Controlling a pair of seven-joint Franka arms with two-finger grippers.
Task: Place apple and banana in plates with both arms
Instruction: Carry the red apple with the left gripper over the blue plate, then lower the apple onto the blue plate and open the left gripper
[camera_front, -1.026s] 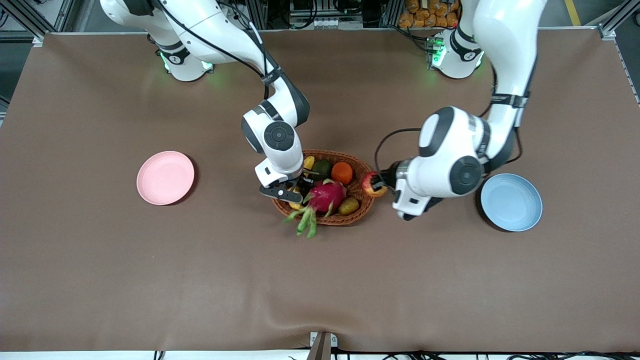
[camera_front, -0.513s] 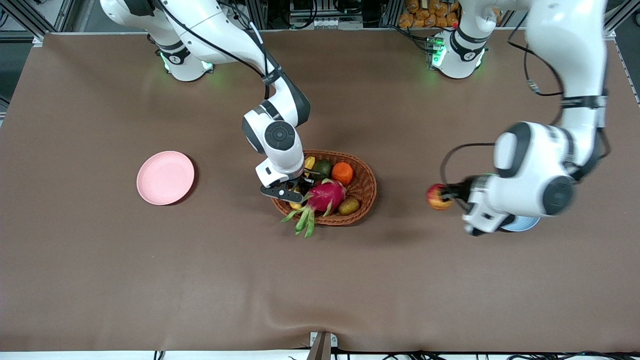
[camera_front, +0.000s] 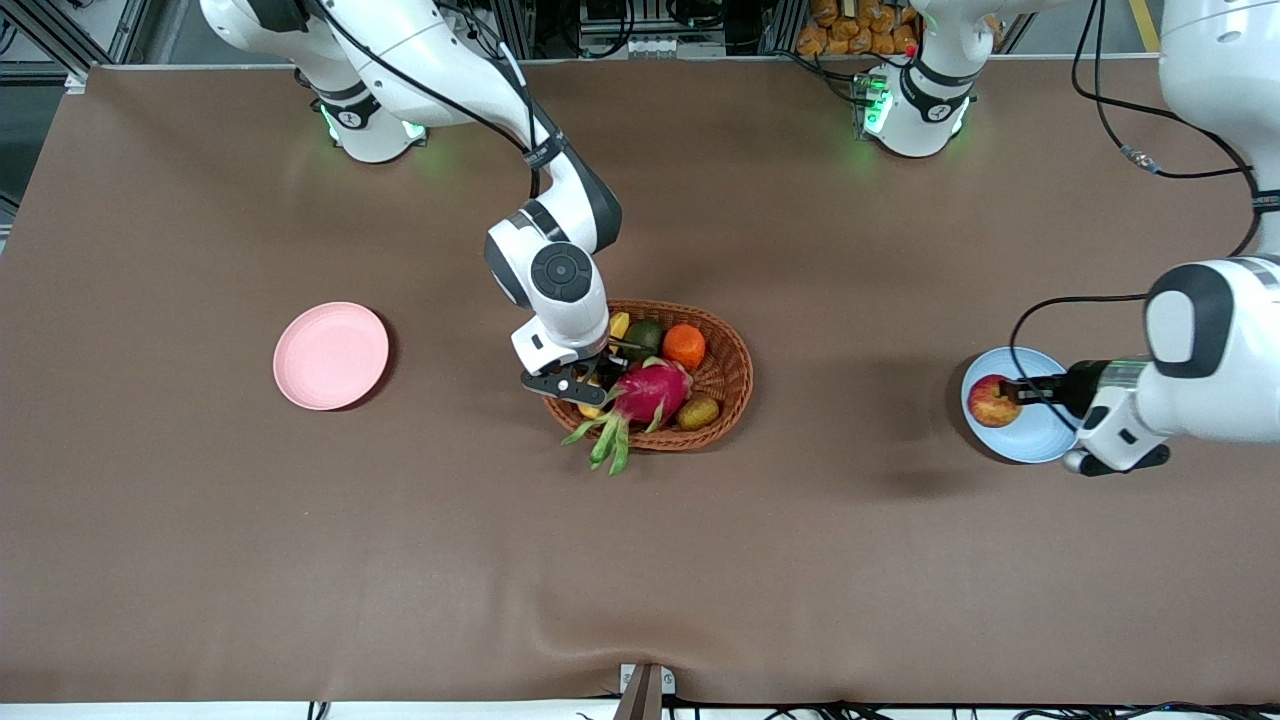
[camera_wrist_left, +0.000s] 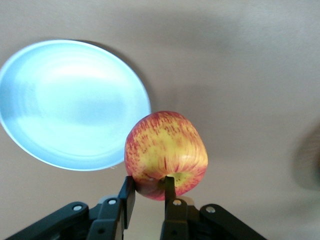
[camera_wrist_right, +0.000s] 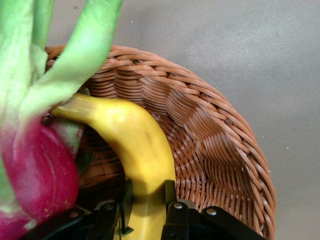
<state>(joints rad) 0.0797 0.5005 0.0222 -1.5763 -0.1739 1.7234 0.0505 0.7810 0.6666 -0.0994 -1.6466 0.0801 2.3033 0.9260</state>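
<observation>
My left gripper is going to let go of the apple near the middle of the light blue plate (camera_front: 1028, 390) (camera_wrist_left: 80, 124).
My left gripper (camera_front: 1020, 393) is shut on the red and yellow apple (camera_front: 993, 401) and holds it over the light blue plate (camera_front: 1040, 440). In the left wrist view the fingers pinch the apple (camera_wrist_left: 166, 154) at its base, with the blue plate (camera_wrist_left: 75, 105) below and to one side. My right gripper (camera_front: 597, 378) is down in the wicker basket (camera_front: 730, 375), shut on the yellow banana (camera_wrist_right: 135, 145), which lies against the basket wall beside the dragon fruit (camera_wrist_right: 30, 165). The pale pink plate (camera_front: 331, 355) sits empty toward the right arm's end.
The basket also holds a magenta dragon fruit (camera_front: 650, 392), an orange (camera_front: 684, 345), a dark green fruit (camera_front: 643, 338) and a small brownish fruit (camera_front: 698, 411). Brown cloth covers the table.
My left arm has carried the apple from beside the basket toward its own end of the table, to over the blue plate. My right gripper has stayed in the basket.
</observation>
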